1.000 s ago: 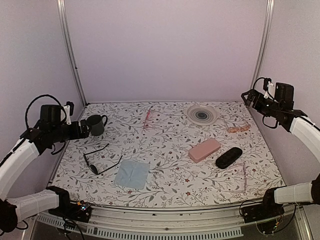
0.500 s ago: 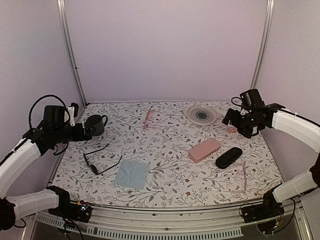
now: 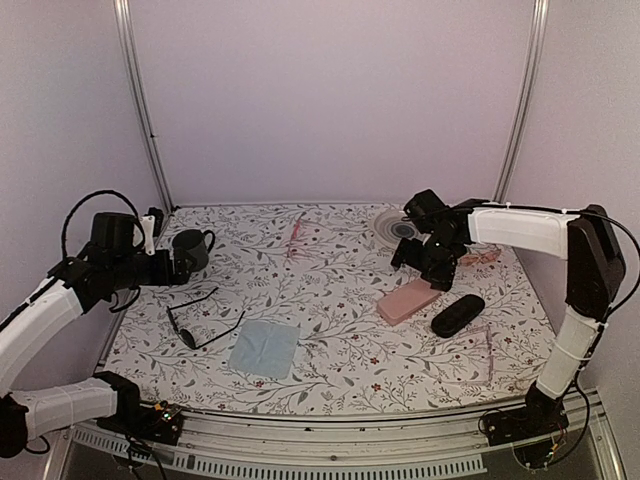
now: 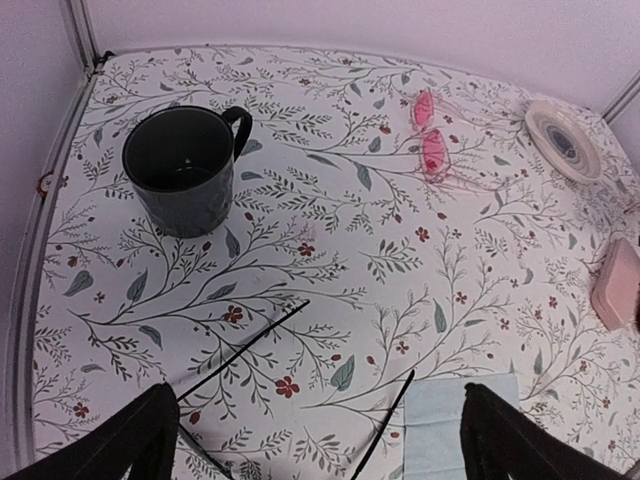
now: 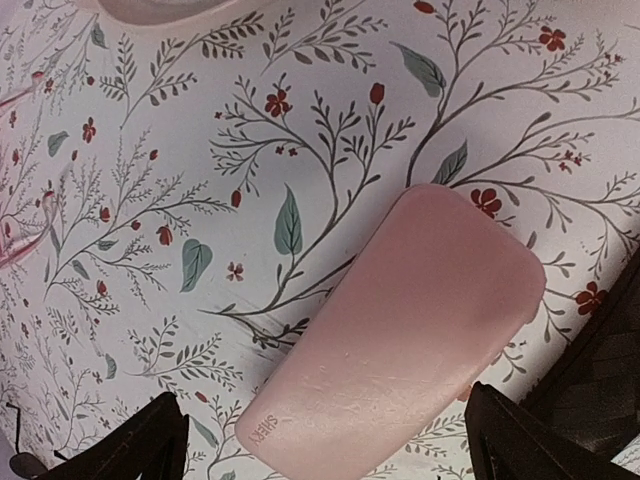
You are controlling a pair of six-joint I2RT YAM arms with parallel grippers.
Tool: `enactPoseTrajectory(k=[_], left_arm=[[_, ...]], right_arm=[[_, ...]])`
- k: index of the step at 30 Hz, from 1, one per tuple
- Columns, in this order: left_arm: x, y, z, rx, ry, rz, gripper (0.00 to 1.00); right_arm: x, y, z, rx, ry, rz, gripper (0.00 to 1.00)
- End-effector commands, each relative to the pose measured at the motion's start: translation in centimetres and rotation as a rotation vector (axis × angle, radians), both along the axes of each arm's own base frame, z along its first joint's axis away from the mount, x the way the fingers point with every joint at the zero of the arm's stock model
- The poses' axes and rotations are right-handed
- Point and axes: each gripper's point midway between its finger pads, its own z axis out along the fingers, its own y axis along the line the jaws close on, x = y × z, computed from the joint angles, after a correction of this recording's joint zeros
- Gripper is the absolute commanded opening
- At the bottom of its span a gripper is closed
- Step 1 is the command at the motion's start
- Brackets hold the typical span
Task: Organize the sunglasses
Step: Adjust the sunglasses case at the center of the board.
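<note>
The pink case lies at a slant across the right gripper's fingers, so the robot should first turn it straight with that gripper, then grip the pink case near its middle before lifting.
The sunglasses (image 3: pixel 200 322), thin black wire frame with round dark lenses, lie open on the floral table at the left. Their two slim temple arms (image 4: pixel 250 345) and part of the front frame show in the left wrist view. My left gripper (image 3: pixel 178 267) hovers open and empty above and behind them, next to the mug; its fingertips (image 4: pixel 130 440) frame the temple arms from above. My right gripper (image 3: pixel 425 267) is open and empty just over the far end of the pink case (image 3: pixel 408 300). The pink case (image 5: pixel 400 340) fills the right wrist view between the fingers (image 5: pixel 530 440).
A dark mug (image 3: pixel 192 248) stands far left. A light blue cloth (image 3: pixel 265 347) lies beside the sunglasses. A black oval case (image 3: pixel 458 315) lies right of the pink case. A round plate (image 3: pixel 404 228) sits at the back. Pink glasses lie at the back (image 3: pixel 297 232), with other pairs at right (image 3: pixel 478 257) and near right (image 3: pixel 488 350).
My right arm has swung from the right wall leftward and down to above the pink case. My left gripper has edged slightly right toward the mug.
</note>
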Motion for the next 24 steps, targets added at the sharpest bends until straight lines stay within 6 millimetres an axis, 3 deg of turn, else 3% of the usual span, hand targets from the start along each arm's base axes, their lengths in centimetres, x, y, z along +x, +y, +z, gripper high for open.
enactPoseTrajectory(k=[1,20,24], left_arm=[[-0.1,-0.6,-0.1,0.010,-0.014,-0.029,0.99],[-0.3,-1.3,-0.5,0.023,-0.005,-0.051,0.99],[-0.2,-1.4,-0.7,0.024,0.002,-0.053,0.99]], right_arm=[[-0.8,-0.1,-2.6,-0.062,0.122,-0.095,0.99],[-1.1,0.2,-6.2,-0.076,0.186,-0.132,1.00],[-0.7,0.7,-6.2,-0.063,0.167,-0.113,0.88]])
